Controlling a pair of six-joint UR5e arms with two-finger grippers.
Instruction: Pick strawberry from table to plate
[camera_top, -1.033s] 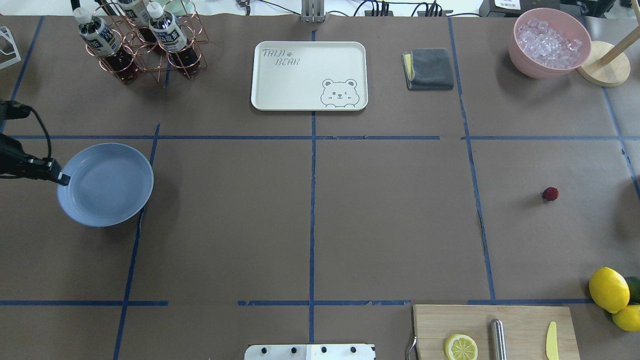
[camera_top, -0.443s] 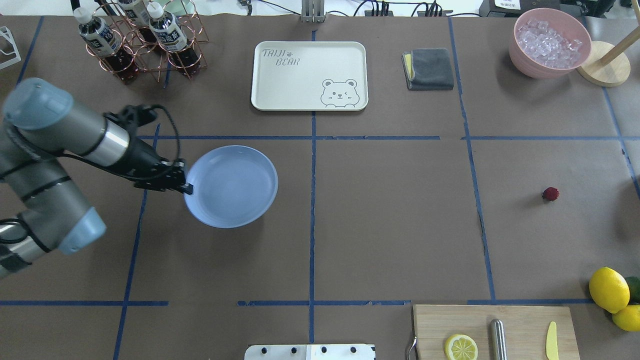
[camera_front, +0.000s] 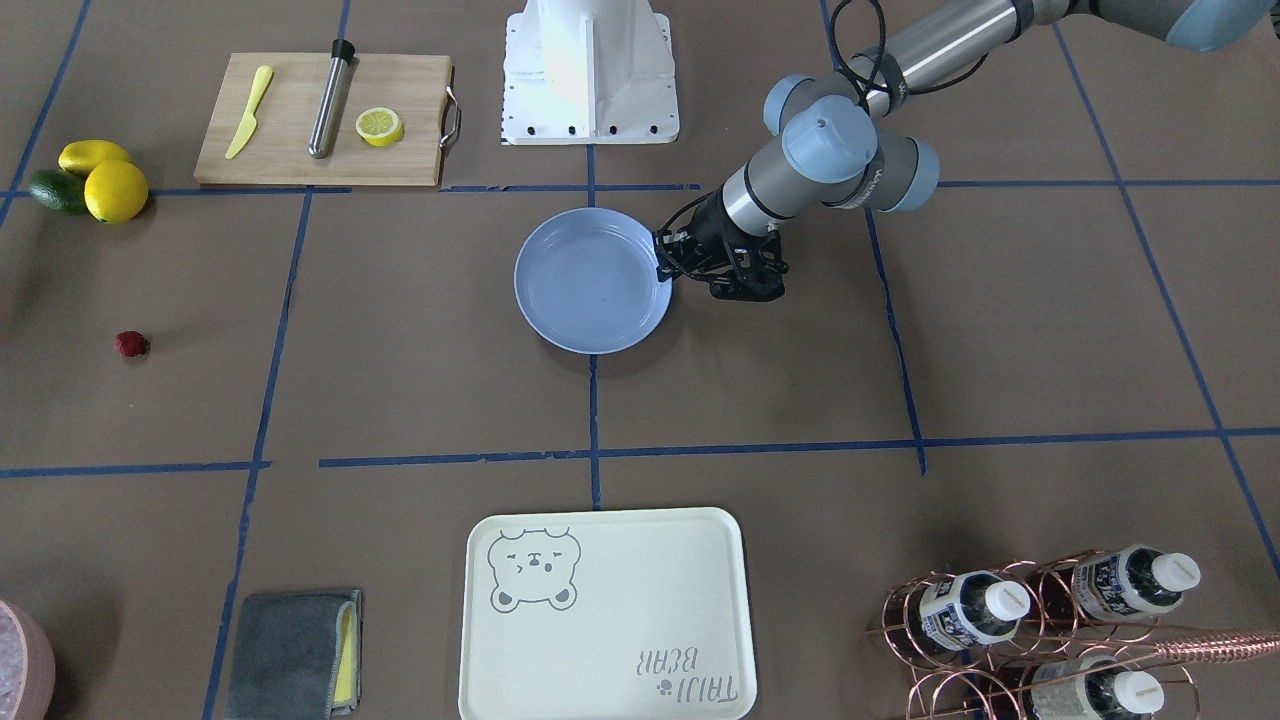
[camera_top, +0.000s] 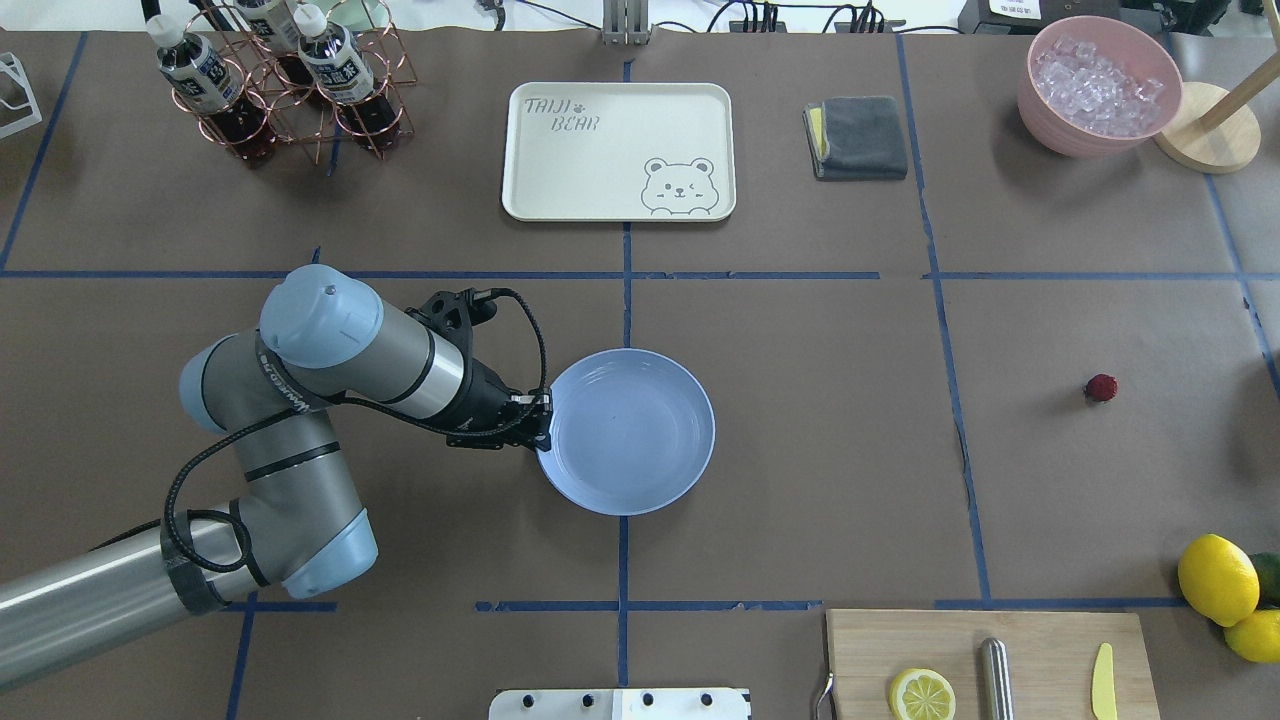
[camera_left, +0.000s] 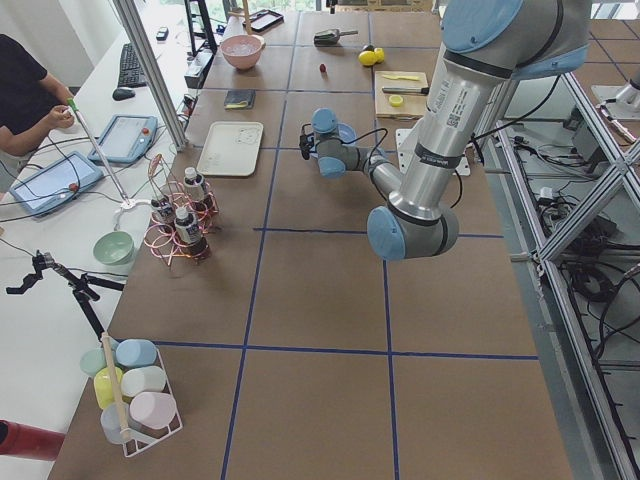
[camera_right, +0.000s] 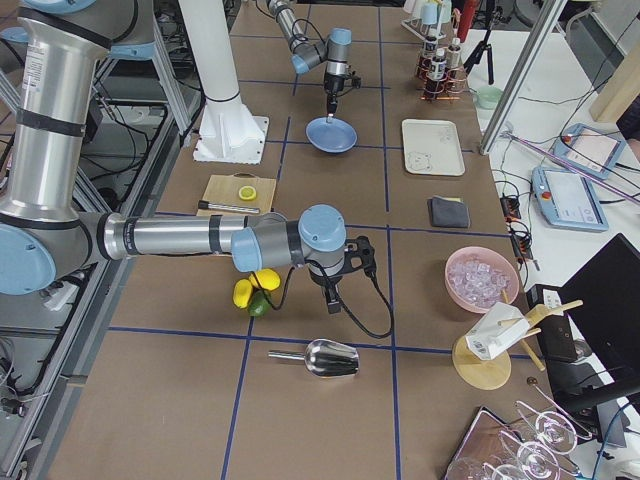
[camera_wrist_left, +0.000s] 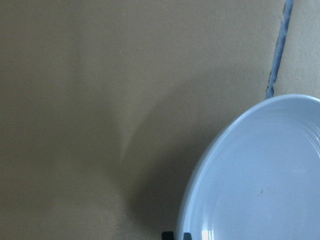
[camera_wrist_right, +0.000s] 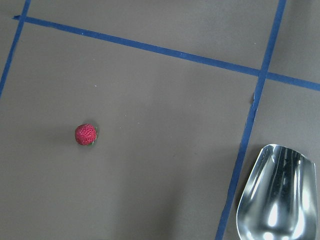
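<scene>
The strawberry lying alone beyond the lemons is next for my right gripper, which should go there and close around the strawberry's middle (camera_front: 131, 344) (camera_wrist_right: 86, 134).
The strawberry (camera_top: 1101, 387) is a small dark-red berry lying alone on the brown table (camera_top: 800, 450), far to the right; it also shows as the strawberry (camera_front: 131, 344) and the strawberry (camera_wrist_right: 86, 134). Near the table's middle, the light-blue plate (camera_top: 630, 430) is pinched at its left rim by my left gripper (camera_top: 545, 415), which is shut on it. The plate (camera_front: 592, 280) is empty, and its rim shows at the lower right of the left wrist view. My right gripper (camera_right: 332, 303) shows in the exterior right view, and it is open.
A cream bear tray (camera_top: 618, 150), a grey cloth (camera_top: 857, 137), a pink bowl of ice (camera_top: 1098, 85) and a bottle rack (camera_top: 290, 80) line the far side. A cutting board (camera_top: 990, 665) and lemons (camera_top: 1217, 578) sit near right. A metal scoop (camera_wrist_right: 277, 195) lies right of the strawberry.
My left arm has carried the plate rightward from the table's left edge to near its middle. The strawberry has stayed where it was.
</scene>
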